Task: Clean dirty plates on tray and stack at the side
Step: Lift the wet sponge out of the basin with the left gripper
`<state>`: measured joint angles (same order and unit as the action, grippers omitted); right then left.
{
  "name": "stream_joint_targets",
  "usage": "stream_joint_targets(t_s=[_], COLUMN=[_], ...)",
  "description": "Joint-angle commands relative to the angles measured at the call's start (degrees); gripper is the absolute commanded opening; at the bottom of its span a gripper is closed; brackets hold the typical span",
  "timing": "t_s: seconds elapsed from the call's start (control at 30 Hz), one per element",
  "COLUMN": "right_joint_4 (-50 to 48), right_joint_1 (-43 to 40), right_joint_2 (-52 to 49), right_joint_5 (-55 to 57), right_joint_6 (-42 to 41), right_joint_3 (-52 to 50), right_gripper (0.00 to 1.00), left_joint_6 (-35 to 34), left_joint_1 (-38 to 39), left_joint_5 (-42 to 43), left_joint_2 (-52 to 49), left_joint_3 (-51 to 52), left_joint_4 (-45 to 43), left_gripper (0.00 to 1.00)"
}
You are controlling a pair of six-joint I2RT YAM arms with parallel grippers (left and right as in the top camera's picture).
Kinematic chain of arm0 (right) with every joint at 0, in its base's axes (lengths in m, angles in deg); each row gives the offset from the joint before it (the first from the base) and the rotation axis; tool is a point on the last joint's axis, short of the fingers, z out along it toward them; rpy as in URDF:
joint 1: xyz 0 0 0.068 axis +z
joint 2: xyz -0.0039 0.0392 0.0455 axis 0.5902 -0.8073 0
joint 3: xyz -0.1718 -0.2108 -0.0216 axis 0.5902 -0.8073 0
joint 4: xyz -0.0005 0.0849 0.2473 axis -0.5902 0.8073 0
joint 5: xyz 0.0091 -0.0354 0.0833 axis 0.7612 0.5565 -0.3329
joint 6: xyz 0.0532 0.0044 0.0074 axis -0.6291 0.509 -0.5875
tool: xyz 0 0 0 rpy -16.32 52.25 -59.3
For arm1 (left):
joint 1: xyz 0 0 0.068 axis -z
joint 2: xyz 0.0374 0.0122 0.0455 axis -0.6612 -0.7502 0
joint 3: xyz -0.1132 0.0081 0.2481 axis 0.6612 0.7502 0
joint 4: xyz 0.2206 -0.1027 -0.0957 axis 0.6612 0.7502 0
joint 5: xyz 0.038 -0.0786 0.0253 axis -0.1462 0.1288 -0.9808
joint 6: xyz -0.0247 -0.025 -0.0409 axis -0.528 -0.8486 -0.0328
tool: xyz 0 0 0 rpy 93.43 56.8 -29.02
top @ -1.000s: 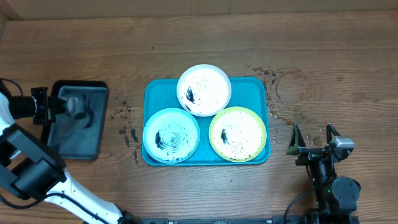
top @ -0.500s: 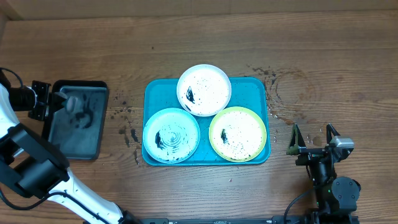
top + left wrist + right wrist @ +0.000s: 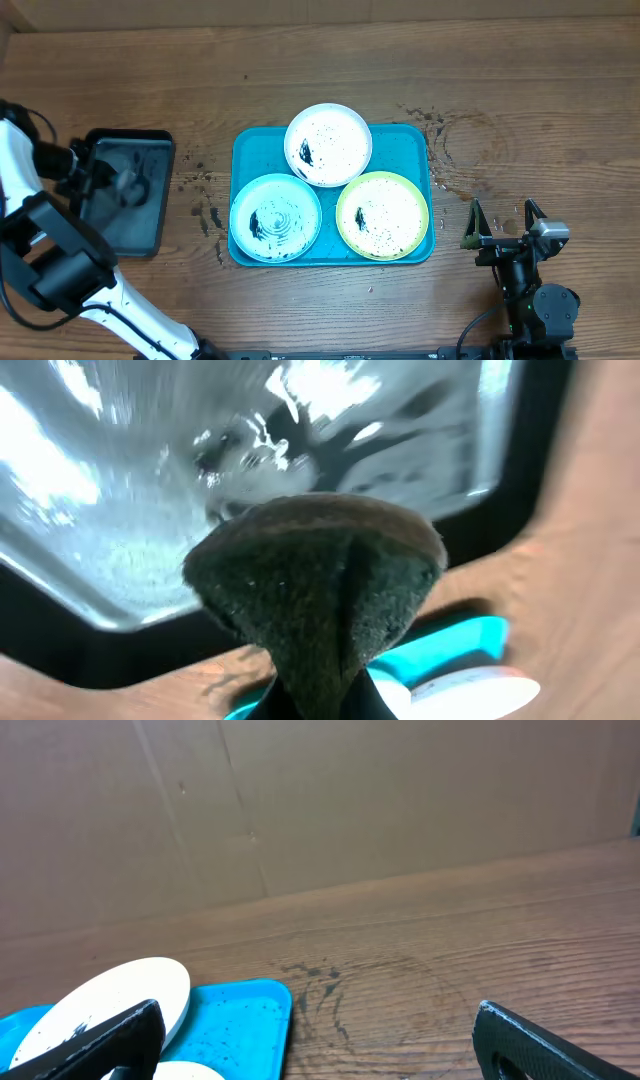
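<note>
The left gripper should release the dark grey sponge, now held over the black tray, on the light blue plate (image 3: 283, 208), beside its black smear.
Three dirty plates lie on the turquoise tray (image 3: 410, 135): a white-rimmed plate (image 3: 328, 144) at the back, a light blue one (image 3: 275, 217) front left, a yellow-green one (image 3: 382, 214) front right. All carry black specks and smears. My left gripper (image 3: 112, 180) is over the black tray (image 3: 120, 225) and is shut on a dark grey sponge (image 3: 315, 585), which fills the left wrist view. My right gripper (image 3: 503, 222) is open and empty, right of the turquoise tray (image 3: 240, 1015). The white-rimmed plate (image 3: 110, 1005) shows in the right wrist view.
The small black tray stands at the left, wet and shiny inside (image 3: 130, 510). Dark stains mark the wood right of the turquoise tray (image 3: 445, 150) and left of it (image 3: 205, 205). A brown wall (image 3: 320, 800) rises behind the table.
My left gripper has shifted within the black tray, from its back part toward the front and right, with the sponge in it. The right arm and the plates have not moved.
</note>
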<state>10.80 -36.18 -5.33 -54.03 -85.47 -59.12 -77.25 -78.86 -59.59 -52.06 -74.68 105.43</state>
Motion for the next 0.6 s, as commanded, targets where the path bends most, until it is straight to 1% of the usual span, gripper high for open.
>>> stream_joint_targets(t_s=[0.0,0.03,0.07,0.1,0.2,0.27,0.33,0.47,0.57], right_joint_4=[-0.4,-0.4,-0.4,-0.4,-0.4,-0.4,-0.4,-0.4,-0.4], right_joint_1=[-0.1,-0.1,-0.1,-0.1,-0.1,-0.1,-0.1,-0.1,-0.1], right_joint_2=[0.5,0.5,0.5,0.5,0.5,0.5,0.5,0.5,0.5], right_joint_5=[0.2,0.2,0.2,0.2,0.2,0.2,0.2,0.2,0.2], right_joint_6=[-0.5,-0.5,-0.5,-0.5,-0.5,-0.5,-0.5,-0.5,-0.5], right_joint_3=[-0.6,-0.6,-0.6,-0.6,-0.6,-0.6,-0.6,-0.6,-0.6], right_gripper=[1.00,1.00,1.00,1.00,1.00,1.00,1.00,1.00,1.00], left_joint_6=[0.8,-0.7,-4.7,-5.6,-5.6,-5.5,-4.2,-4.3,-4.3], left_joint_1=[1.5,2.3,4.0,4.9,7.2,8.4,8.4,7.4,7.3], left_joint_5=[-5.1,-9.4,-15.2,-15.3,-13.7,-14.4,-15.1,-18.6,-19.2], left_joint_2=[4.5,4.4,3.7,3.3,2.1,1.1,1.5,2.8,3.6], left_joint_3=[-4.0,-3.8,-1.9,0.1,6.3,7.7,6.0,-3.5,-9.4], left_joint_4=[0.1,0.0,-0.4,-1.5,-7.2,-8.3,-6.9,1.8,4.9], left_gripper=[0.04,0.04,0.04,0.04,0.04,0.04,0.04,0.04,0.04])
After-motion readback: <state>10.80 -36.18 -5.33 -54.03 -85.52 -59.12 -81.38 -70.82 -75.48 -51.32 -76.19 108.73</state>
